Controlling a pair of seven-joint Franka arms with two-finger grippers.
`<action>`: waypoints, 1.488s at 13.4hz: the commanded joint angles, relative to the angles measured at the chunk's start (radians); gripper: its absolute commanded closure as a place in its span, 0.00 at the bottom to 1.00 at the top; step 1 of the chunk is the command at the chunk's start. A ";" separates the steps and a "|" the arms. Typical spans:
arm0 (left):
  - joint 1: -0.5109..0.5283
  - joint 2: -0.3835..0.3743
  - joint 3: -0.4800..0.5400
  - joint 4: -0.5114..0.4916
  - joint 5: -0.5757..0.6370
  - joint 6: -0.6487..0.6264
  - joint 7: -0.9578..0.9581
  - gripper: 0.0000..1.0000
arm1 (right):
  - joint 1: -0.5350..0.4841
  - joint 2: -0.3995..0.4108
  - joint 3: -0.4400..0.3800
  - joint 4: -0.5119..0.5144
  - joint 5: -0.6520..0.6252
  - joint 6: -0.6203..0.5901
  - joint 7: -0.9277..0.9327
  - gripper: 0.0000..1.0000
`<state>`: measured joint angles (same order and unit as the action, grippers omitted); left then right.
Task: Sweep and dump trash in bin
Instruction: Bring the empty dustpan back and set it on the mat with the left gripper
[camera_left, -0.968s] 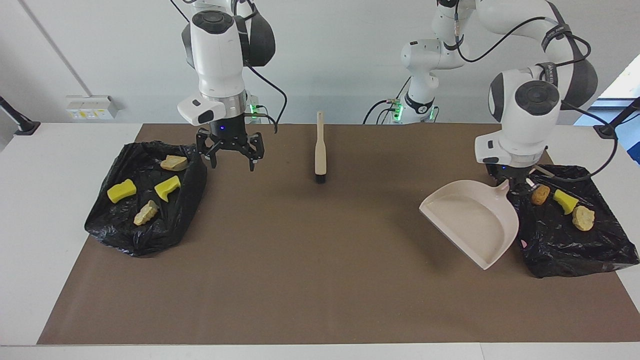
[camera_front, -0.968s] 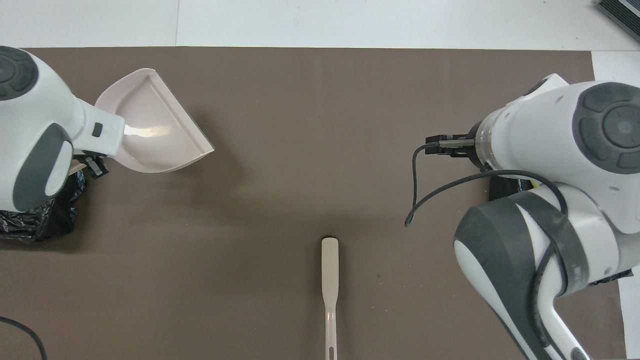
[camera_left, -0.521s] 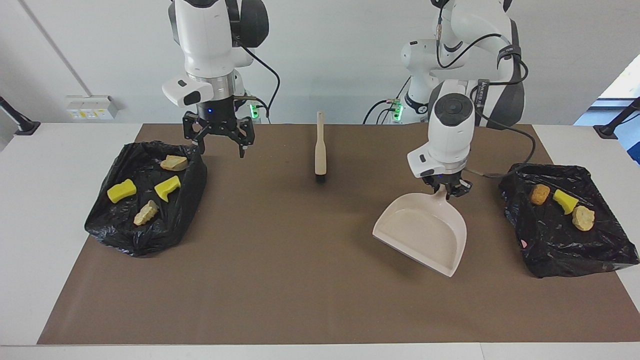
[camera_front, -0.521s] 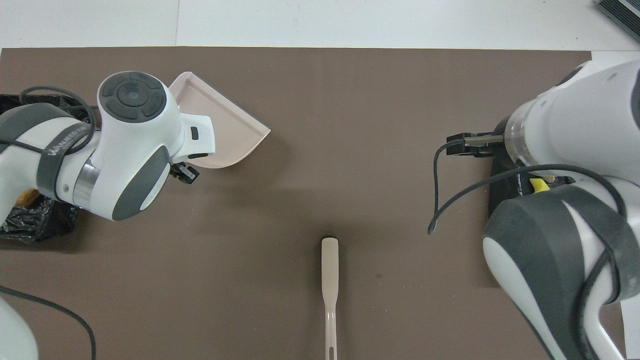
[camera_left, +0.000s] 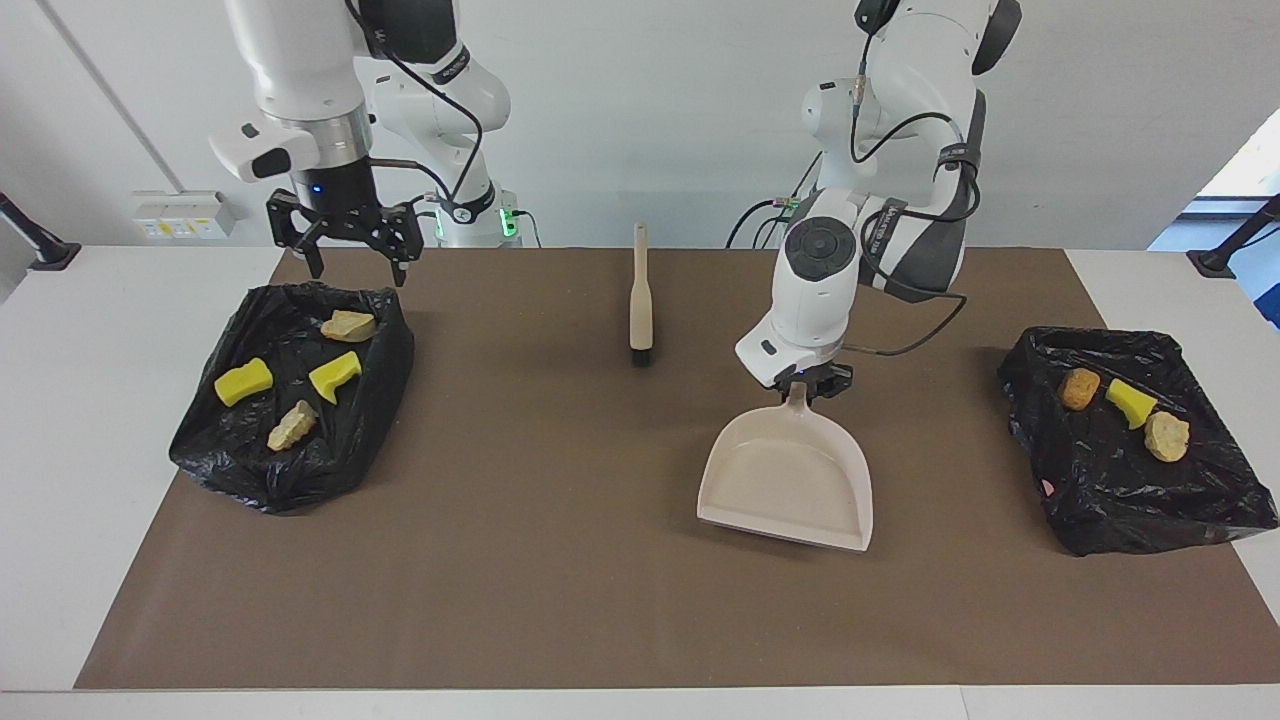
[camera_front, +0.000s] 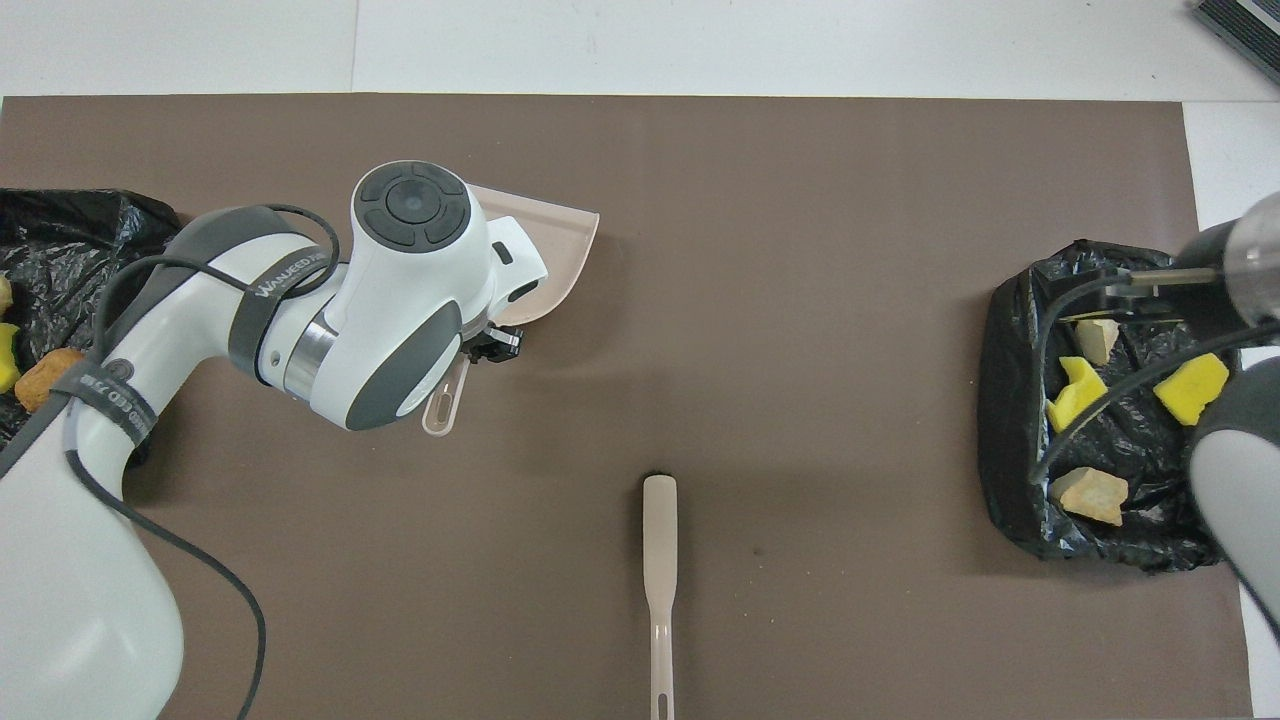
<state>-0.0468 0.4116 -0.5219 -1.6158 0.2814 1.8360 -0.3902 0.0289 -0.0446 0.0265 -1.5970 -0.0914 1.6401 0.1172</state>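
My left gripper is to release the beige dustpan, now over the middle of the mat, on the brown mat straight (camera_front: 651, 314) beyond the bristles of the beige brush.
My left gripper (camera_left: 808, 388) is shut on the handle of the empty beige dustpan (camera_left: 785, 480), over the middle of the brown mat. The pan's mouth points away from the robots. Whether the pan touches the mat I cannot tell. The trash lies in two black bin bags. The bag at the left arm's end (camera_left: 1120, 500) holds an orange-brown lump (camera_left: 1080, 388), a yellow sponge bit (camera_left: 1130, 402) and a beige chunk (camera_left: 1166, 436). In the bag at the right arm's end (camera_left: 260, 470) lie two yellow bits (camera_left: 243, 382) (camera_left: 335, 375) and two beige chunks (camera_left: 348, 325) (camera_left: 292, 425). My right gripper (camera_left: 350, 262) hangs open and empty above that bag.
The beige brush (camera_left: 640, 300) lies on the mat near the robots, between the arms, bristles pointing away from them. The brown mat (camera_left: 560, 600) covers most of the white table. A wall outlet box (camera_left: 180, 215) sits at the right arm's end.
My left arm has carried the dustpan from over the bag at its end to the middle of the mat and turned its mouth away from the robots. My right gripper has risen and moved out toward the right arm's end of the table.
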 joint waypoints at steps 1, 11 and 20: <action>-0.044 0.110 -0.029 0.158 -0.013 -0.023 -0.165 1.00 | 0.009 -0.023 -0.074 0.005 0.044 -0.071 -0.059 0.00; -0.245 0.340 -0.041 0.387 0.002 -0.014 -0.378 1.00 | -0.009 -0.063 -0.080 -0.017 0.088 -0.164 -0.149 0.00; -0.251 0.337 -0.047 0.336 0.001 0.000 -0.378 0.11 | -0.007 -0.066 -0.088 -0.021 0.091 -0.131 -0.179 0.00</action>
<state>-0.2921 0.7515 -0.5714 -1.2771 0.2804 1.8461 -0.7547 0.0321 -0.0979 -0.0676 -1.6089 -0.0178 1.4972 -0.0362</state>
